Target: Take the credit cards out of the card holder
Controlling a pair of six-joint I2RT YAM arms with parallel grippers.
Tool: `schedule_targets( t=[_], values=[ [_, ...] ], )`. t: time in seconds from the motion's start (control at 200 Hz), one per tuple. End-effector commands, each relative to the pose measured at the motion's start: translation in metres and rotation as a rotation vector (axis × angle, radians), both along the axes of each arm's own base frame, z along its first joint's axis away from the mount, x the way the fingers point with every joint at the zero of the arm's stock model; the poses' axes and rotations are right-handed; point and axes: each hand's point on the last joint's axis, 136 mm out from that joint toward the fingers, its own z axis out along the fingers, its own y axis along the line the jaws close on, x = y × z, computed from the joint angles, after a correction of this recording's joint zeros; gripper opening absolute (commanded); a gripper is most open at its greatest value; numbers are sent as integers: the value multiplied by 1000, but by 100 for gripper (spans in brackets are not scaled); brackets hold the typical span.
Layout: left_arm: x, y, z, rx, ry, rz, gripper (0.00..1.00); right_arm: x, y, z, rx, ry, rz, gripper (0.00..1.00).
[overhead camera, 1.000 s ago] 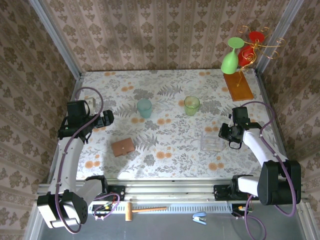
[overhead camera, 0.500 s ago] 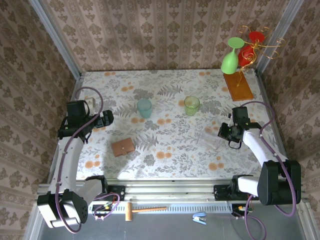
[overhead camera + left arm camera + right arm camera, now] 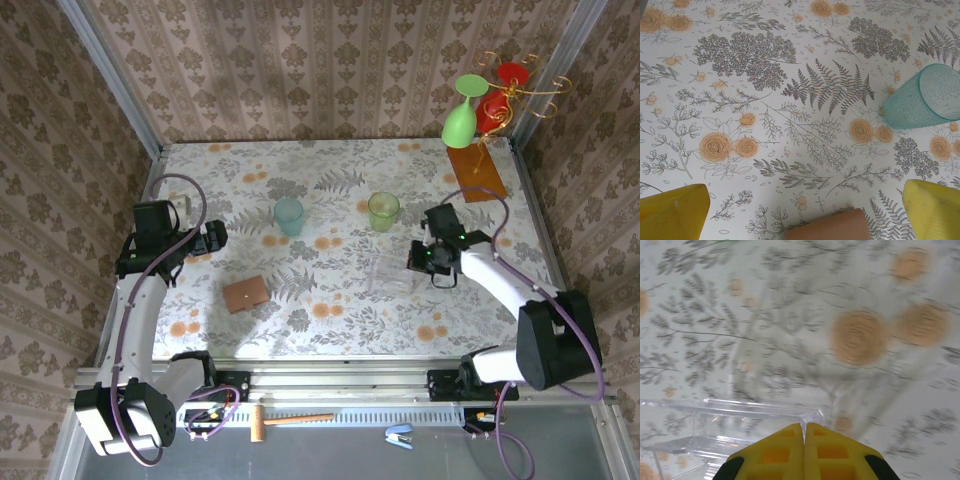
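The robot's right gripper needs to set the clear plastic box down on the orange flowers (image 3: 339, 247) between the teal cup and green cup.
The card holder (image 3: 246, 293) is a tan-brown leather wallet lying closed on the flowered table, left of centre. The credit cards are hidden. My left gripper (image 3: 215, 238) hovers open behind and to the left of the wallet. In the left wrist view the card holder's (image 3: 827, 227) edge lies at the bottom, between the spread yellow fingers (image 3: 675, 212) of the left gripper (image 3: 805, 200). My right gripper (image 3: 412, 262) is shut on the thin wall of a clear plastic box (image 3: 390, 275). In the right wrist view the right gripper (image 3: 804, 427) pinches that box's (image 3: 740, 412) rim.
A teal cup (image 3: 288, 214) and a green cup (image 3: 383, 210) stand mid-table; the teal cup (image 3: 922, 97) also shows in the left wrist view. A glass stand with an orange-brown wooden base (image 3: 476, 173) is at the back right. A hammer (image 3: 285, 420) lies on the front rail.
The right arm has swung left toward the table's middle, dragging the clear box with it, its jaws closing fully on the wall. The left arm and the wallet have not moved.
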Motion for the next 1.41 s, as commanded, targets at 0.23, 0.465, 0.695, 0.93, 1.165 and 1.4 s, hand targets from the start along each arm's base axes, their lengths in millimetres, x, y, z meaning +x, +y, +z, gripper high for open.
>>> schedule_targets(
  t=[0.23,0.465,0.695,0.93,1.165,1.4],
  values=[
    [-4,3,-4,17,7,-1,100,56,88,25,-88,-44,130,0],
    [-3,1,-6,9,11,-5,100,92,113,26,-95,-42,119,0],
    [-2,0,-8,-4,19,-9,100,108,120,16,-95,-35,96,0],
    [-1,-2,-9,-10,23,-13,100,113,116,5,-106,-20,79,0],
    [-1,-2,-9,-9,23,-13,100,113,114,0,-115,-13,76,3],
    [-1,-2,-9,-9,23,-15,100,113,115,5,-101,-16,79,10]
  ],
)
